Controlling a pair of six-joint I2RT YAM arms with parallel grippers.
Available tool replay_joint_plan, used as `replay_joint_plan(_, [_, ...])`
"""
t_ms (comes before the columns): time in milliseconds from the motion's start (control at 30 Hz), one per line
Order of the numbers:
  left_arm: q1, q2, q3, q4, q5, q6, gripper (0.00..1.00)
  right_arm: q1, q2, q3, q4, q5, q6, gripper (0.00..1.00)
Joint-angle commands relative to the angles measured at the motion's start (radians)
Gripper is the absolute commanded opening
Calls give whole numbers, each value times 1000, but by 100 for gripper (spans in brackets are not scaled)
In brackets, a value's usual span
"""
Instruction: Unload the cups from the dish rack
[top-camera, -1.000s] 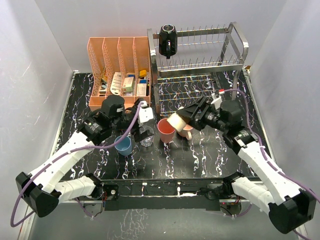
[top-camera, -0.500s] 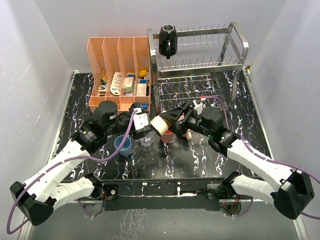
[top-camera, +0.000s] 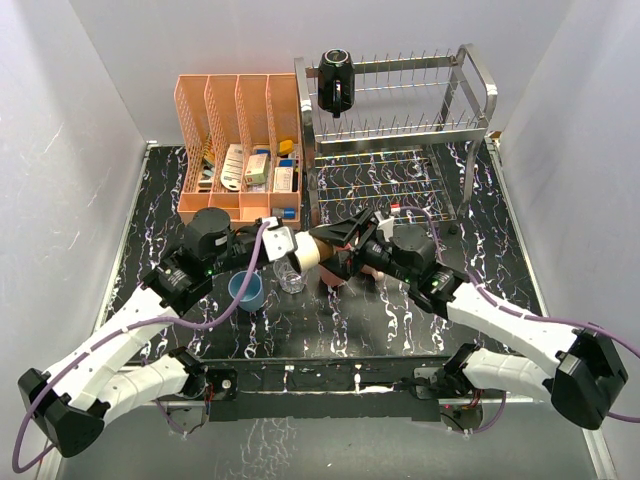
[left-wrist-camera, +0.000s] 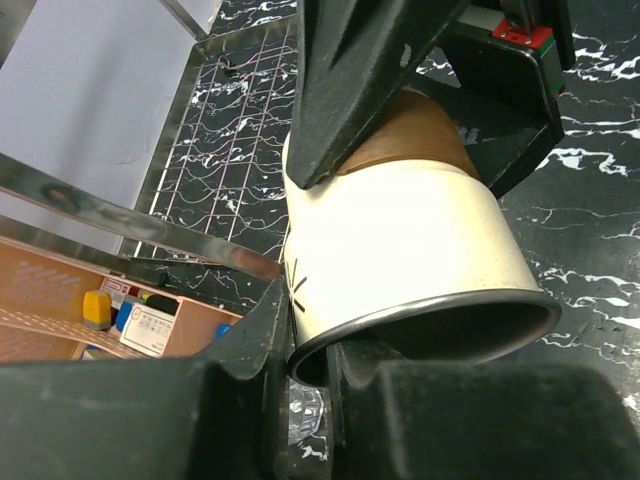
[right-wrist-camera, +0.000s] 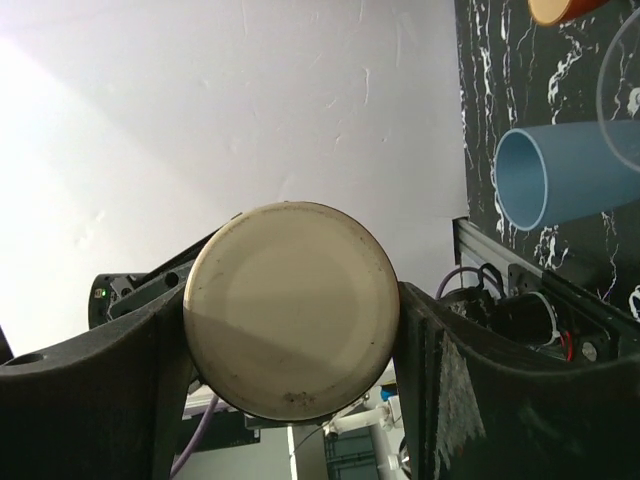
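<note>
My left gripper is going to set down the cream-coloured steel cup on the table (top-camera: 303, 319) between the clear glass and the front edge.
A cream-coloured steel cup (top-camera: 306, 252) hangs on its side above the table between my two grippers. My right gripper (top-camera: 340, 243) is shut on its body, a finger on either side of the base (right-wrist-camera: 290, 310). My left gripper (left-wrist-camera: 308, 350) is shut on the rim (left-wrist-camera: 420, 310), one finger inside the mouth and one outside. A black mug (top-camera: 336, 82) sits on the upper tier of the silver dish rack (top-camera: 470, 90). A blue tumbler (top-camera: 246, 291), a clear glass (top-camera: 290, 277) and a peach mug (top-camera: 376, 262) stand on the table below.
A peach organizer (top-camera: 225, 110) with small boxes stands left of the rack. A pink tumbler (top-camera: 334, 272) is partly hidden under the right arm. White walls close in on both sides.
The right arm carried the cream cup leftwards. The left gripper closed on the cup's rim.
</note>
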Motion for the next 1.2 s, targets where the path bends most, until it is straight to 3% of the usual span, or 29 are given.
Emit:
replay_joint_plan(0, [-5, -39, -5, -15, 17, -28, 0, 7, -45, -26, 18, 46, -61, 62])
replay_joint_plan(167, [-5, -19, 17, -57, 8, -40, 0, -14, -118, -38, -93, 125, -145, 98])
replay_joint_plan(333, [-5, 59, 93, -201, 43, -34, 0, -175, -176, 13, -352, 138, -365, 98])
replay_joint_plan(467, [-10, 168, 181, -442, 115, 79, 0, -379, -184, 110, -545, 95, -594, 98])
replay_joint_plan(600, [-55, 318, 263, -637, 55, 147, 0, -489, -161, 227, -678, 124, -778, 98])
replay_joint_plan(933, [-209, 517, 277, -672, -211, 211, 0, -543, -125, 396, -785, 251, -924, 98])
replay_joint_plan(1167, [-269, 604, 285, -663, -292, 255, 0, -545, -115, 422, -789, 251, -933, 98])
